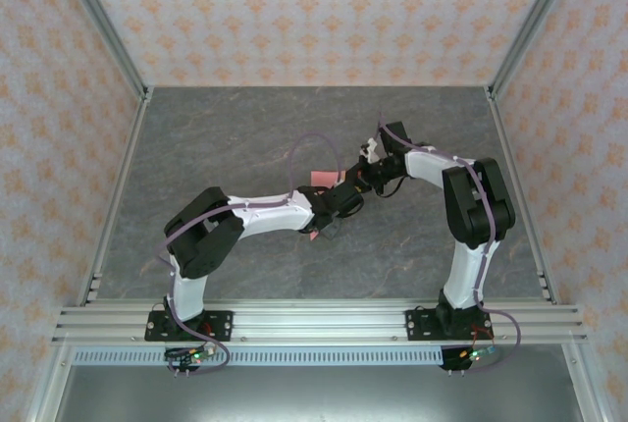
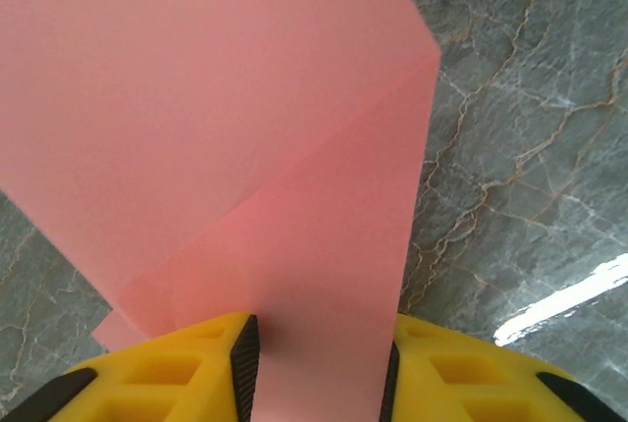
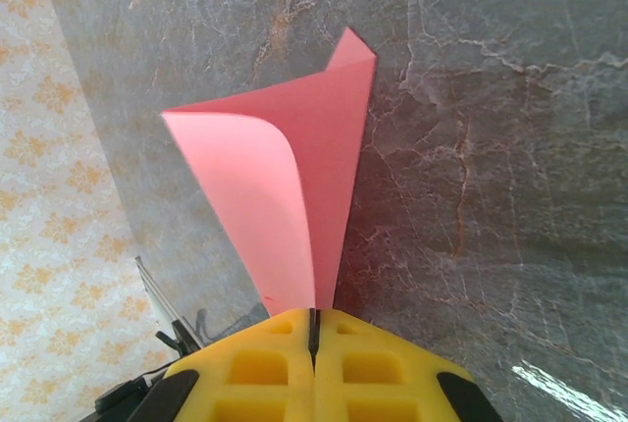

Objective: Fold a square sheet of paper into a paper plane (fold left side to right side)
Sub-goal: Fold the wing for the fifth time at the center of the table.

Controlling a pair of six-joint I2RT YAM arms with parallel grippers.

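Note:
Next, my left gripper pinches the folded paper (image 2: 322,358) while my right gripper opens and then comes down on the fold with its fingers apart, because the paper's flap curls open beyond my shut right gripper.
The square sheet of paper (image 1: 321,179) is salmon-pink and lies mid-table, partly under both wrists. My right gripper (image 3: 314,312) is shut on the sheet (image 3: 294,167); one edge is lifted and curls up into its closed yellow jaws, and a corner of the sheet points away over the table. My left gripper (image 2: 316,343) stands open over the folded-over sheet (image 2: 245,147). The paper runs flat between its black pads (image 2: 245,353), its right edge close to the right pad. In the top view the left gripper (image 1: 339,208) and right gripper (image 1: 365,175) meet over the paper.
The grey marbled table (image 1: 226,137) stretches around the paper on all sides. Patterned walls (image 3: 59,196) and metal frame posts (image 1: 103,20) enclose it. An aluminium rail (image 1: 314,322) carrying both arm bases runs along the near edge.

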